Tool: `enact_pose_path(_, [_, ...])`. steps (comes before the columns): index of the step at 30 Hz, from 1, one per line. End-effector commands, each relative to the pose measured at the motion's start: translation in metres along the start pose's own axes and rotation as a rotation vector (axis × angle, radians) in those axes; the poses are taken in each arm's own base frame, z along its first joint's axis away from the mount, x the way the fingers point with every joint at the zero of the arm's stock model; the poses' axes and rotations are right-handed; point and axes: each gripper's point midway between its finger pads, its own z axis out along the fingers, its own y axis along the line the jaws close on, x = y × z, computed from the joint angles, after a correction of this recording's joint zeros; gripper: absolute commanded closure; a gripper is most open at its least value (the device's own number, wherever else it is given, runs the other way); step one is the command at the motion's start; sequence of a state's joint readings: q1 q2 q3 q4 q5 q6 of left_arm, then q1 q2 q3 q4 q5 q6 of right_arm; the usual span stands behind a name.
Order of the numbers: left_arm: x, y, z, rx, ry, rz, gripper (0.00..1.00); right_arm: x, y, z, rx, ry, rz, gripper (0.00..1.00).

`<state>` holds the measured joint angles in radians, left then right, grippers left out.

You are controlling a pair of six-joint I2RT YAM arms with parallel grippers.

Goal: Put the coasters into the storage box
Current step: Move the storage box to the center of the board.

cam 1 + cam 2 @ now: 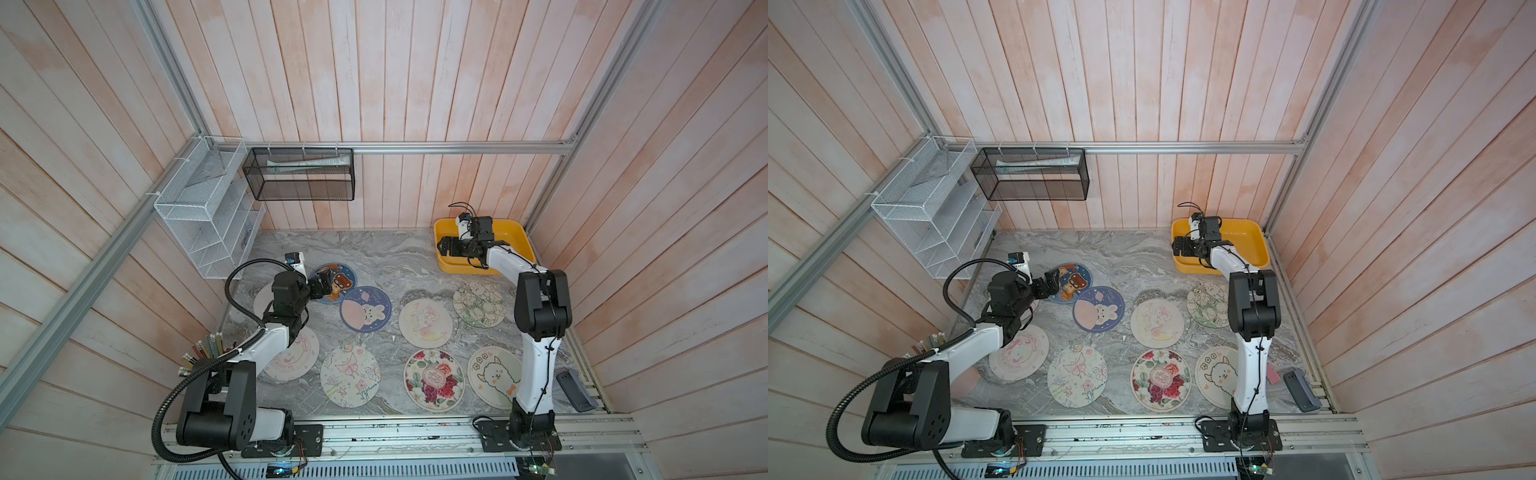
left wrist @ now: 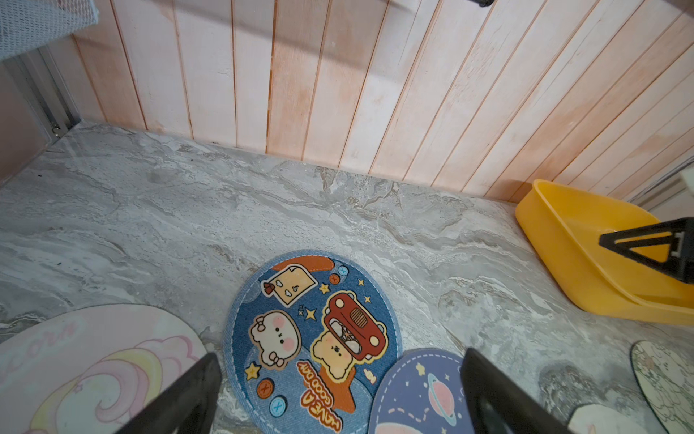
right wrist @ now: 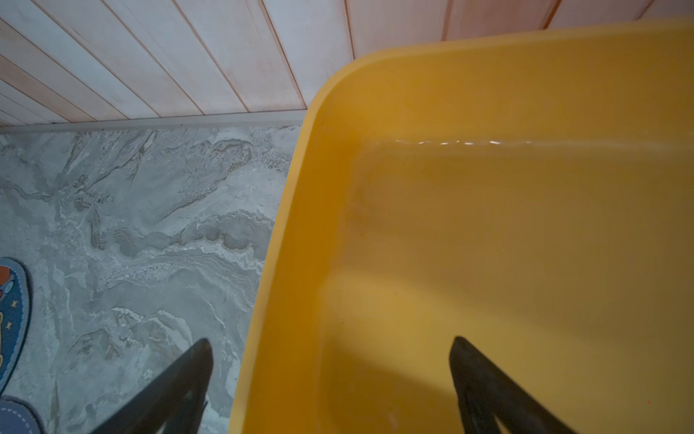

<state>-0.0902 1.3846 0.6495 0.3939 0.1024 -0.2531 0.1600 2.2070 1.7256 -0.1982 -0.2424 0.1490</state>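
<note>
My right gripper moves next. It should go to the yellow storage box's short-side rim (image 1: pixel 529 247) farthest from the bear coaster and close there.
Several round coasters lie flat on the grey marble table. A blue bear-and-car coaster (image 1: pixel 337 277) (image 2: pixel 311 338) sits beside a dark blue rabbit coaster (image 1: pixel 365 309) (image 2: pixel 417 394). The cream printed ones include a flower coaster (image 1: pixel 433 380) and an alpaca coaster (image 1: pixel 494 376). My left gripper (image 1: pixel 322 284) (image 2: pixel 340 355) hovers open over the bear coaster and holds nothing. The yellow storage box (image 1: pixel 515 232) (image 3: pixel 488 225) stands at the back right, and no coaster shows in the part of it that I see. My right gripper (image 1: pixel 444 245) (image 3: pixel 330 341) is open and empty, with its jaws astride the box's left rim.
A white wire rack (image 1: pixel 208 208) and a black mesh basket (image 1: pixel 299 174) hang on the back left walls. Pencils (image 1: pixel 203 349) stand by the left arm. A grey device (image 1: pixel 575 390) lies at the front right. Wooden panel walls close three sides.
</note>
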Motion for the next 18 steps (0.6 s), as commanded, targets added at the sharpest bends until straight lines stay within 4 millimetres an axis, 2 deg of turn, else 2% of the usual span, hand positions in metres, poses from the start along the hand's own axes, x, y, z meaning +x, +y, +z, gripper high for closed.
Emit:
enact_pose_path(1, [-0.002, -0.006, 0.004, 0.028, 0.015, -0.018, 0.00, 0.015, 0.016, 0.008, -0.044, 0.089, -0.007, 0.02])
enact_pose_path(8, [0.003, -0.006, 0.006, 0.027, 0.028, -0.028, 0.00, 0.025, 0.057, 0.028, -0.132, 0.136, -0.050, 0.02])
enact_pose_path(18, [0.005, -0.005, 0.009, 0.024, 0.041, -0.032, 0.00, 0.036, 0.123, 0.034, -0.266, 0.171, -0.086, 0.02])
